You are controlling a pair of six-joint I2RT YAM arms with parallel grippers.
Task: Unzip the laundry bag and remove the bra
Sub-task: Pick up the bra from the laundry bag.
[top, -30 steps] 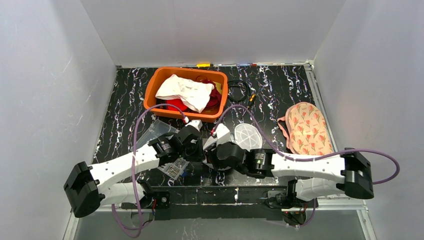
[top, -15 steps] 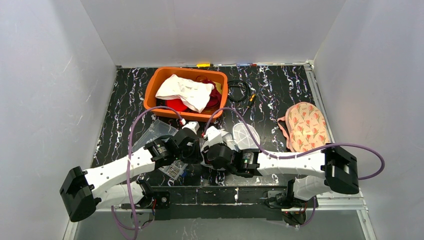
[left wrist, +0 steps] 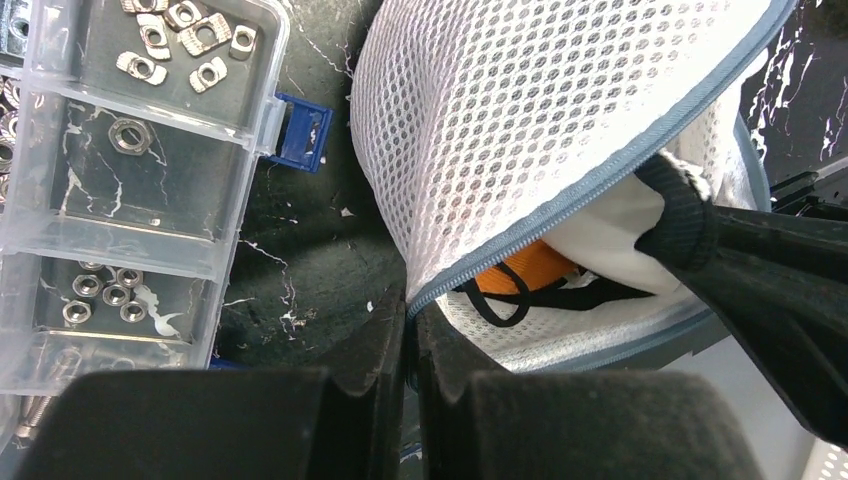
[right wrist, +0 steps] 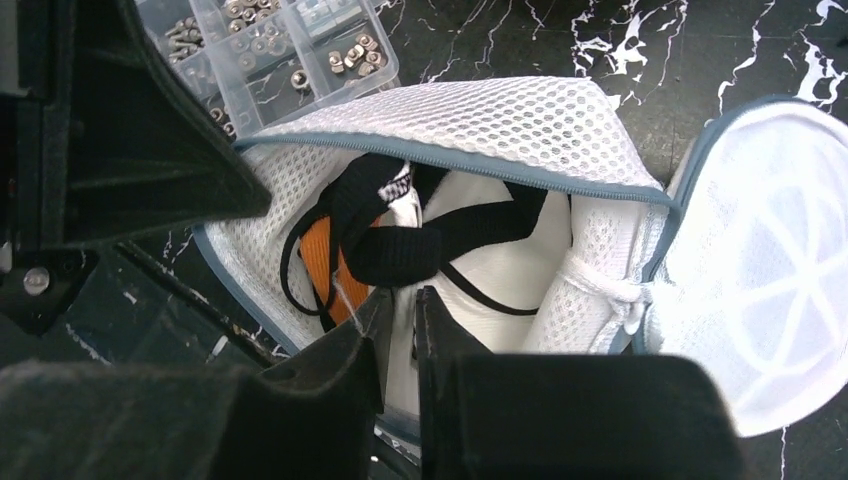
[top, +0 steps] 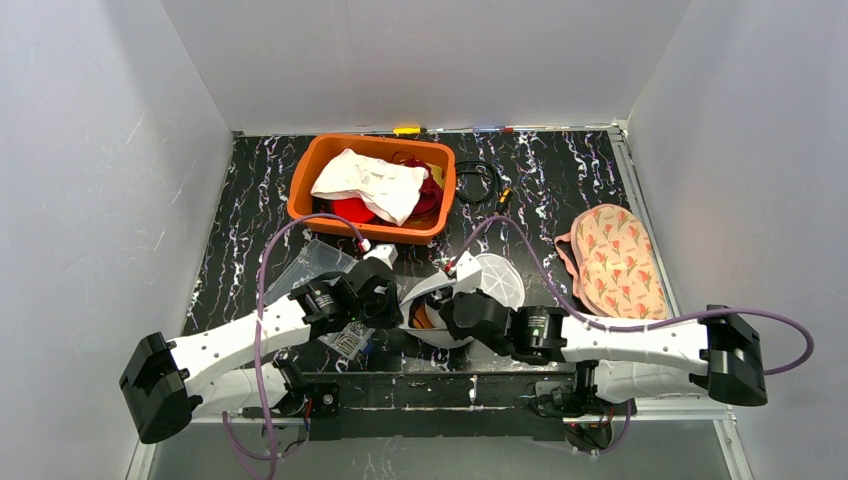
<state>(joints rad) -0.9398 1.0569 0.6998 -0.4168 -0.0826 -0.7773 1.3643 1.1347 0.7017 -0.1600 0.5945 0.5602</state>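
Observation:
Just a narrow fold of the bra's white cup is in my right gripper, so I will open it and take the black strap [right wrist: 396, 257] before I lift the bra out.
The white mesh laundry bag [top: 490, 275] with a grey-blue zip lies unzipped at the near middle of the table. Its mouth gapes in the right wrist view [right wrist: 480, 115]. An orange bra [right wrist: 318, 255] with black straps and white cups lies inside; it also shows in the left wrist view [left wrist: 525, 272]. My left gripper [left wrist: 411, 305] is shut on the bag's zip edge at the mouth's left corner. My right gripper [right wrist: 402, 295] is inside the mouth, shut on the bra's white cup just below a black strap.
A clear parts box [left wrist: 120, 190] of nuts sits just left of the bag. An orange basket [top: 310, 185] of clothes stands behind. A pink floral cloth item [top: 615, 255] lies at the right. A black cable [top: 478, 182] is coiled beside the basket.
My right arm has swung rightward and its gripper has gone into the bag. The bag's mouth has opened wider, and the orange bra now shows. My left gripper has barely moved.

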